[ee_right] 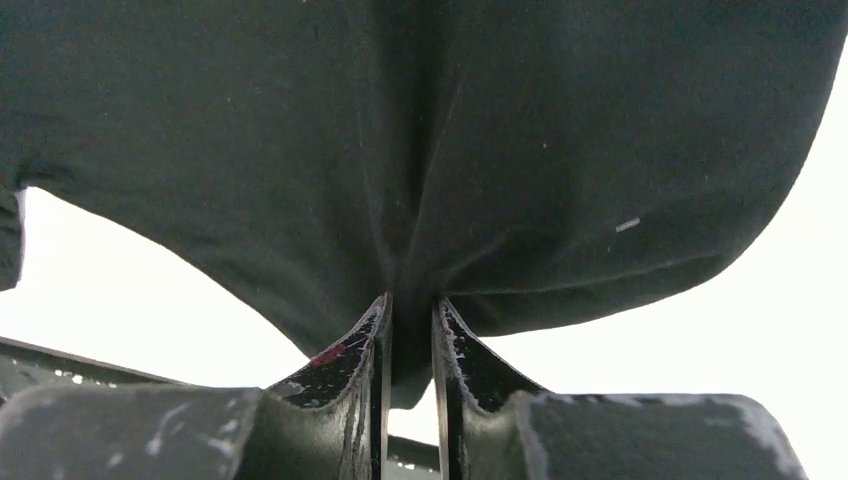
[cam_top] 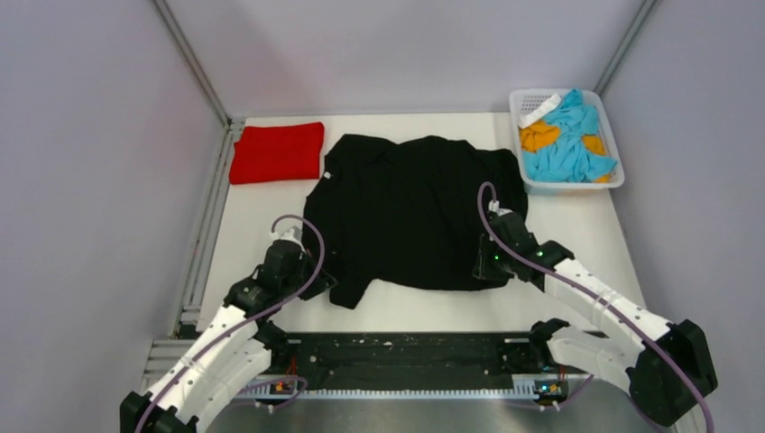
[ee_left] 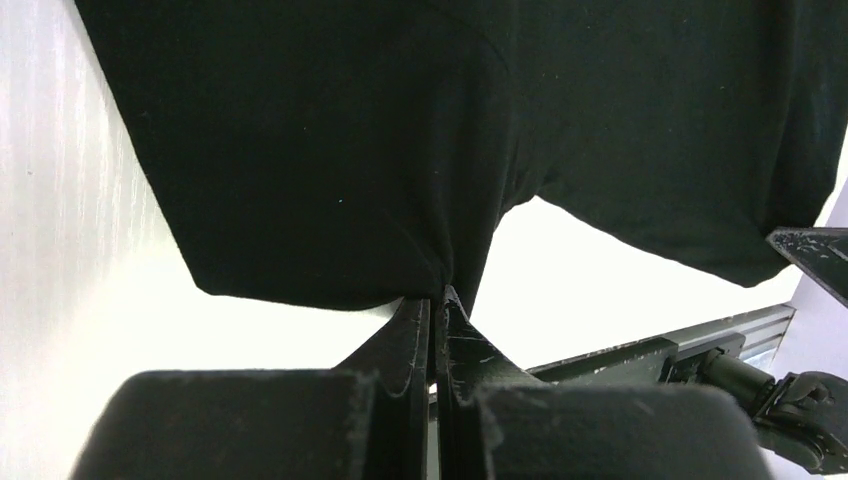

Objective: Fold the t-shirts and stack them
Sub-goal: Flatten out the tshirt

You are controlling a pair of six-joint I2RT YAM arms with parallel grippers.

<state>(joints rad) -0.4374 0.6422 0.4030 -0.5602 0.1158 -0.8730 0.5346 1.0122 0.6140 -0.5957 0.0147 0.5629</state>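
Observation:
The black t-shirt's near hem is bunched by my right gripper well inside the t-shirt's side edge, so I should open and take the hem closer to that side edge (ee_right: 718, 262).
The large black t-shirt (cam_top: 410, 212) lies spread across the middle of the table. The red t-shirt (cam_top: 277, 152) sits folded at the back left. My left gripper (cam_top: 317, 281) is shut on the black shirt's near left corner; in the left wrist view its jaws (ee_left: 437, 300) pinch a fold of black cloth (ee_left: 330, 150). My right gripper (cam_top: 483, 264) is shut on the shirt's near right hem; in the right wrist view the cloth (ee_right: 420, 150) bunches between the jaws (ee_right: 410, 310).
A white lattice basket (cam_top: 616, 153) with blue, orange and white cloths stands at the back right. Grey walls close in left and right. A black rail (cam_top: 406, 356) runs along the near edge between the arm bases.

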